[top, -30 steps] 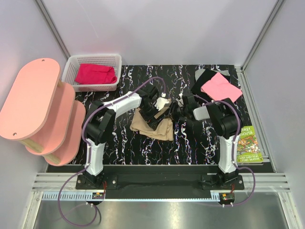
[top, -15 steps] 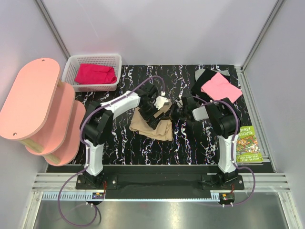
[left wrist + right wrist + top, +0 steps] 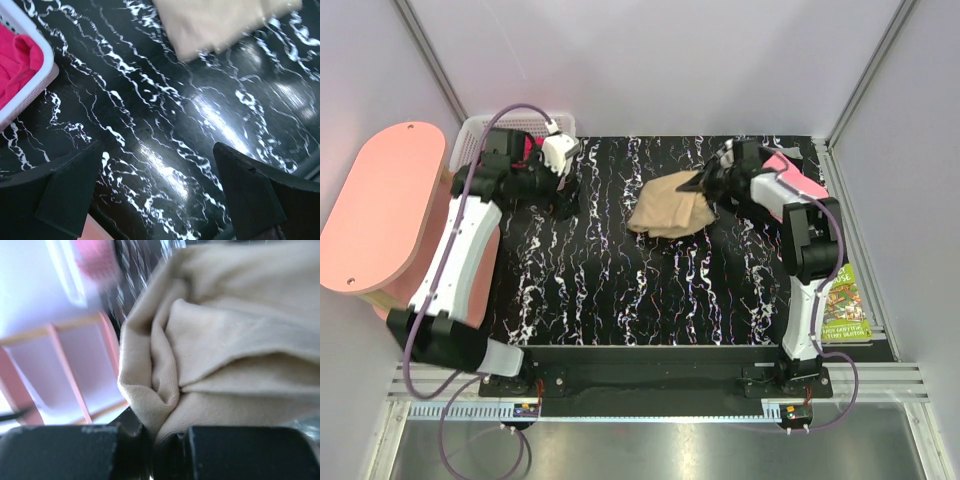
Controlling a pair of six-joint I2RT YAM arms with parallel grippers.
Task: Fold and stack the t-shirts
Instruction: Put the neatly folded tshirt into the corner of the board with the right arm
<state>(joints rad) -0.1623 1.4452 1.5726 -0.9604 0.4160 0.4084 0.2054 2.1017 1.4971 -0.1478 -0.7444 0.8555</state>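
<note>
I will let go of the tan-beige t-shirt, now lifted over the table's back middle, with my right gripper on top of the pink t-shirt (image 3: pixel 774 186) by the back wall.
The folded tan-beige t-shirt (image 3: pixel 667 212) hangs from my right gripper (image 3: pixel 706 186), lifted over the back middle of the table; in the right wrist view the cloth (image 3: pixel 235 340) is pinched between the shut fingers (image 3: pixel 75 450). The pink t-shirt (image 3: pixel 798 180) lies at the back right, partly under my right arm. The magenta-red t-shirt (image 3: pixel 520 152) lies in the white basket (image 3: pixel 470 135), also in the left wrist view (image 3: pixel 15 60). My left gripper (image 3: pixel 565 190) is open and empty beside the basket, over bare table (image 3: pixel 160 165). The black shirt is partly hidden.
A pink tiered shelf (image 3: pixel 390 220) stands at the left. A green paperback book (image 3: pixel 842 305) lies at the right edge. The table is black marble-patterned (image 3: pixel 620 290), closed in by white walls.
My right gripper has lifted the tan-beige shirt and carried it back and right. My left gripper has moved off the shirt and swung far left to the basket.
</note>
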